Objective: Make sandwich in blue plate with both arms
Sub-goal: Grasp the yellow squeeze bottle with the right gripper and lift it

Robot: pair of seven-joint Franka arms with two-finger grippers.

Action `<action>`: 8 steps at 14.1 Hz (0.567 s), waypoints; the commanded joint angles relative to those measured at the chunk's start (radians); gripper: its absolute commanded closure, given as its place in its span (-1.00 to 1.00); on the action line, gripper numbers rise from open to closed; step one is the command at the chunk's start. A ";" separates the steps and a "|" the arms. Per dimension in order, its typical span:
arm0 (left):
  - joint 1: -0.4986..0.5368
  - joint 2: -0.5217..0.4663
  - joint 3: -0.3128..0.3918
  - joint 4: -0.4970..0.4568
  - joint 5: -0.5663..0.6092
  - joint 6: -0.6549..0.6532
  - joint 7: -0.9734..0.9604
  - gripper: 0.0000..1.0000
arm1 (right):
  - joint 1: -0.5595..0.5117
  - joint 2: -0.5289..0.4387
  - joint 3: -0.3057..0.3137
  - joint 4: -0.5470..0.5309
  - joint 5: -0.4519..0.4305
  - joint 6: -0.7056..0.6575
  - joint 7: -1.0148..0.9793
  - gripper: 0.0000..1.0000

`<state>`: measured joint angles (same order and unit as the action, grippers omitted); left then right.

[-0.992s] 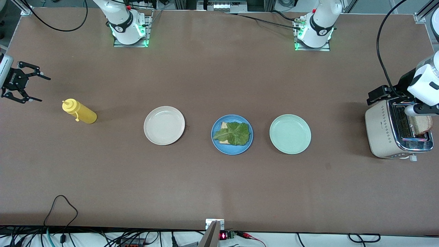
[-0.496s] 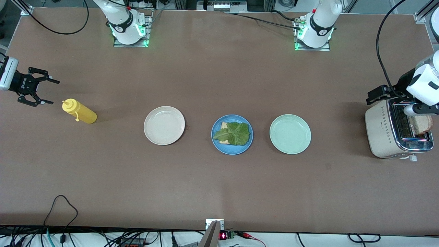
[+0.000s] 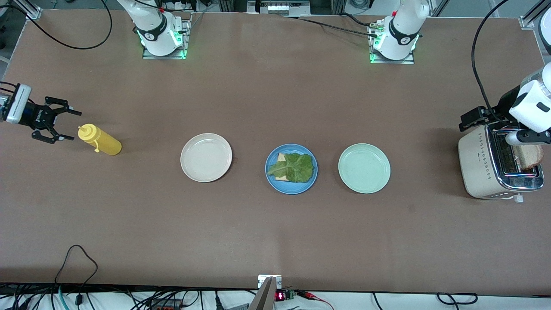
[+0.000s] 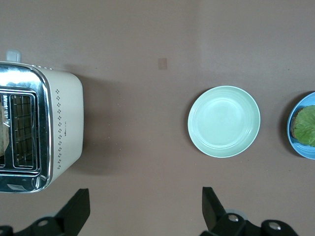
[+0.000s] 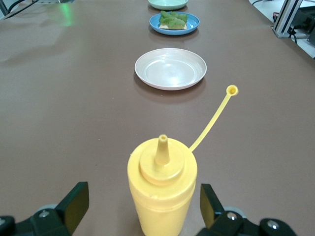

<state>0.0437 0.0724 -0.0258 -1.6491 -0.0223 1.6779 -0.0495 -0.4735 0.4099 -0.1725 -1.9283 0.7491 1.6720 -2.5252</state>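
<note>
I should next move my right gripper to the yellow squeeze bottle and close it around the lower half of its body (image 3: 109, 144) (image 5: 163, 221), well below the bottle's nozzle.
The blue plate (image 3: 271, 181) sits mid-table between two other plates. On it lies a bread slice (image 3: 281, 158) under a green lettuce leaf (image 3: 295, 168). A second bread slice (image 3: 530, 156) stands in the toaster (image 3: 482, 165) at the left arm's end of the table. My left arm (image 3: 531, 107) hangs over the toaster. Its gripper (image 4: 144, 211) is open above bare table beside the toaster, holding nothing. My right gripper (image 3: 74, 126) is open at the right arm's end, its fingers just short of a yellow squeeze bottle (image 5: 162, 191). The blue plate (image 5: 155, 24) also shows in the right wrist view.
A cream-white plate (image 3: 206, 157) lies between the bottle (image 3: 101, 141) and the blue plate. A pale green plate (image 3: 364, 168) lies between the blue plate and the toaster. The bottle's cap (image 5: 231, 90) hangs off on its strap. Cables run along the table edge nearest the front camera.
My right gripper has moved in from the table's end toward the yellow bottle, still open. The left arm has barely shifted over the toaster.
</note>
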 commanded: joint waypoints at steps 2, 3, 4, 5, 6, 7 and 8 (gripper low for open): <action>-0.004 -0.008 -0.002 0.011 0.015 -0.020 0.010 -1.00 | -0.031 0.079 0.016 0.031 0.058 -0.023 -0.072 -1.00; -0.004 -0.008 -0.002 0.011 0.015 -0.020 0.010 -1.00 | -0.031 0.099 0.016 0.038 0.064 -0.023 -0.084 -1.00; -0.004 -0.008 -0.002 0.011 0.015 -0.020 0.010 -1.00 | -0.031 0.122 0.019 0.049 0.067 -0.020 -0.098 -1.00; -0.004 -0.008 -0.002 0.012 0.015 -0.020 0.010 -1.00 | -0.031 0.145 0.021 0.058 0.081 -0.018 -0.109 -1.00; -0.004 -0.008 -0.002 0.012 0.015 -0.018 0.010 -1.00 | -0.031 0.174 0.022 0.069 0.097 -0.015 -0.124 -1.00; -0.004 -0.008 -0.003 0.012 0.015 -0.018 0.010 -1.00 | -0.031 0.193 0.022 0.074 0.105 -0.014 -0.138 -1.00; -0.005 -0.008 -0.002 0.012 0.015 -0.015 0.010 -1.00 | -0.031 0.208 0.024 0.074 0.107 -0.011 -0.142 -1.00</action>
<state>0.0415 0.0721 -0.0263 -1.6490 -0.0223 1.6775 -0.0495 -0.4838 0.5672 -0.1669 -1.8886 0.8318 1.6723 -2.6357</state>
